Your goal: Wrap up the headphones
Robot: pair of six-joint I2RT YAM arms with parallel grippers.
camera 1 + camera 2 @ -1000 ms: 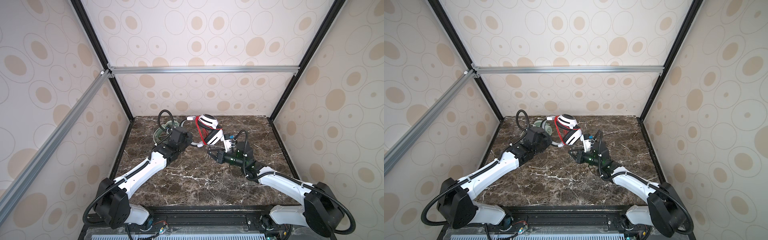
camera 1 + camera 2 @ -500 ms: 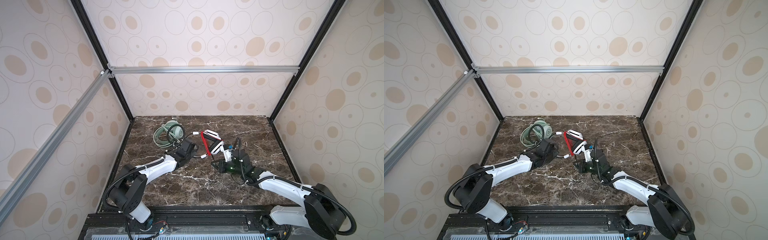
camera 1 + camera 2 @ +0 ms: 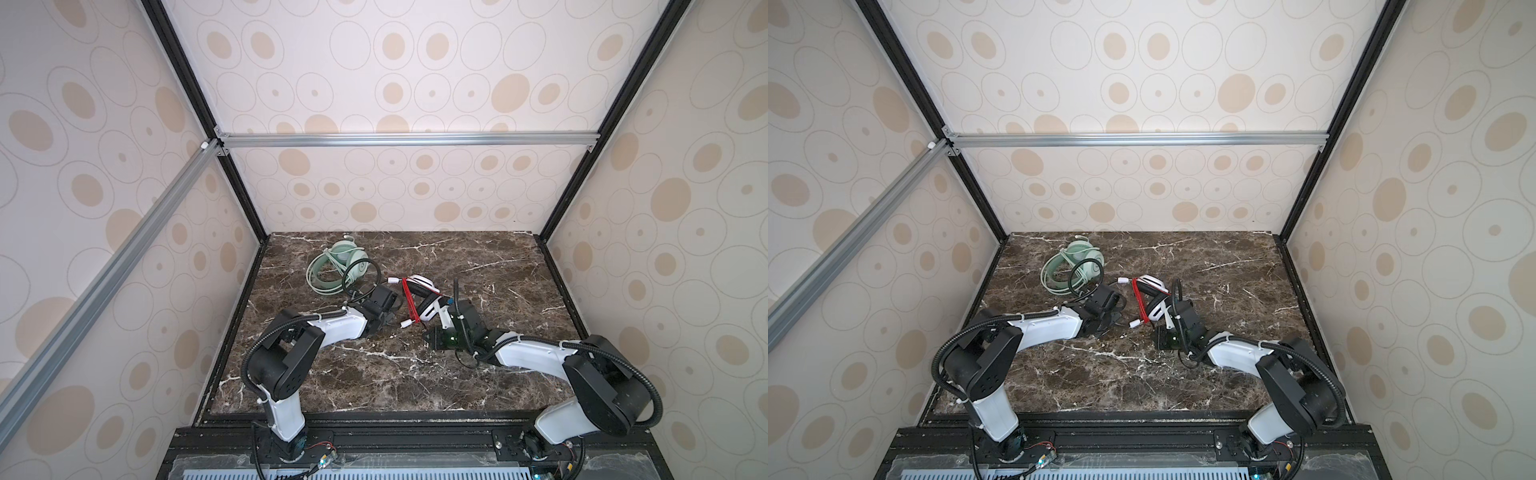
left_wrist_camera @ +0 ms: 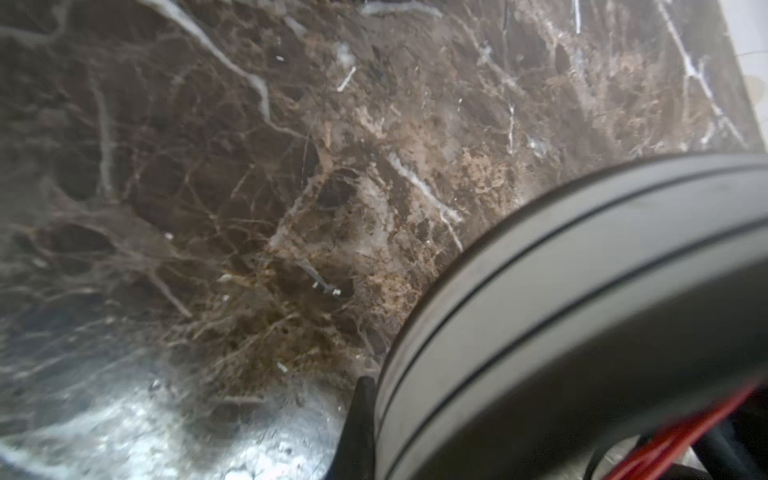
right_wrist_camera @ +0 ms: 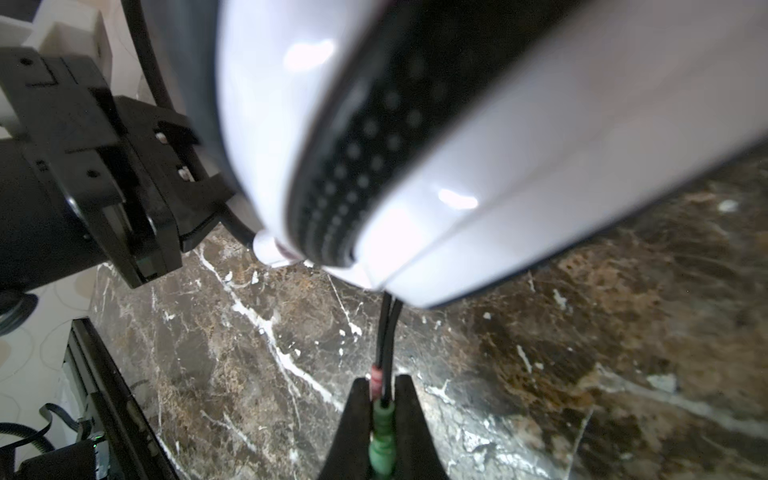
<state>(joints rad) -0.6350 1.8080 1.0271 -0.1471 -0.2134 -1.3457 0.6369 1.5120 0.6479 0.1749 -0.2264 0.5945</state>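
Note:
Next, my left gripper sets the white-and-black headphones free on the table's back part (image 3: 432, 266), across from the mint-green headphones.
The white-and-black headphones (image 3: 422, 283) (image 3: 1152, 283) lie low at the table's middle, with the red cable (image 3: 409, 301) (image 3: 1140, 303) wound round them. My left gripper (image 3: 394, 316) (image 3: 1120, 318) is shut at their left side. In the left wrist view one finger (image 4: 359, 419) presses against the dark headband (image 4: 561, 291), and the other is hidden. My right gripper (image 5: 384, 384) (image 3: 428, 335) is shut on the green cable plug (image 5: 383, 432), just below the white earcup (image 5: 415, 124). The mint-green headphones (image 3: 332, 274) (image 3: 1067, 266) rest at the back left, untouched.
The dark marble table (image 3: 374, 374) is boxed in by patterned walls and black corner posts (image 3: 249, 208). The left arm's black hose (image 3: 361, 274) loops over the mint headset. A black rail (image 3: 415, 436) runs along the front edge.
Both arms have come down and back toward the front, bringing the white-and-black headset from up at the back to the table's middle. The mint headset is now uncovered. Both grips held.

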